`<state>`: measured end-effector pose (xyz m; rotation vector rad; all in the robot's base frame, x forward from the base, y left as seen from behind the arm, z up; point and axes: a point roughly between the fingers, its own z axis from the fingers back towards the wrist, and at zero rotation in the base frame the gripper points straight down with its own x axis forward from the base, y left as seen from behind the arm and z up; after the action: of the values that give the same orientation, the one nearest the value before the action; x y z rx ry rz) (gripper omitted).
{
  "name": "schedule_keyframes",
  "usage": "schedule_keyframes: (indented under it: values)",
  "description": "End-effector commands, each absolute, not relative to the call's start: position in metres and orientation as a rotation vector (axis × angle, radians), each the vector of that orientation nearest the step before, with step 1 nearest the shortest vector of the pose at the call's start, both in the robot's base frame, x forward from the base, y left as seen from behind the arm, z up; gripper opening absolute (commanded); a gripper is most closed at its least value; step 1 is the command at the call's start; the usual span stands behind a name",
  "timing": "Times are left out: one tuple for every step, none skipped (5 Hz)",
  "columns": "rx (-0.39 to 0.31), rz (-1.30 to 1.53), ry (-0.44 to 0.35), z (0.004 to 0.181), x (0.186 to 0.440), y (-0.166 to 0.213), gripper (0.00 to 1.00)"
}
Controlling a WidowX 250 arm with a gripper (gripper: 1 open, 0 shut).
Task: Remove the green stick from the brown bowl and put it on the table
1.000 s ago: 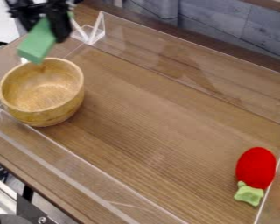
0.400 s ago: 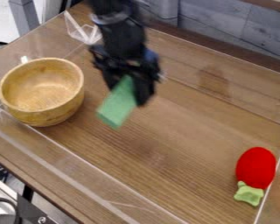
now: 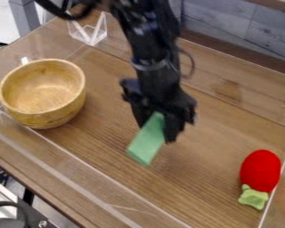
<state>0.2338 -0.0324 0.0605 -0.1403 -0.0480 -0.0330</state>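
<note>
My gripper needs to let go of the green stick on the table [image 3: 156,149] between the brown bowl and the red toy.
The green stick [image 3: 148,142], a flat light green block, hangs tilted just above the table [image 3: 74,142] near its middle. My gripper [image 3: 157,120] is shut on its upper end, with the dark arm reaching down from the top of the view. Over at the left stands the brown bowl [image 3: 42,93], round, wooden and empty, well apart from the stick.
A red strawberry-like toy [image 3: 259,173] with a small green stem lies at the right edge. Low clear acrylic walls [image 3: 85,34] run around the tabletop. A grey wall stands behind the table.
The arm has carried the green stick from above the bowl rightward and down to the middle of the table. The bowl and the red toy have not moved.
</note>
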Motion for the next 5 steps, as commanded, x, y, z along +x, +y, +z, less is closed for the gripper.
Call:
schedule_keyframes:
  values:
    - [-0.109, -0.045, -0.084, 0.048, 0.243, -0.03, 0.0]
    - [-0.084, -0.048, -0.093, 0.034, 0.248, -0.024, 0.0]
    - [-0.072, -0.046, -0.101, 0.027, 0.252, -0.021, 0.0]
    - [-0.07, -0.044, -0.107, 0.025, 0.253, -0.019, 0.0]
    - [-0.069, -0.043, -0.111, 0.025, 0.255, -0.018, 0.0]
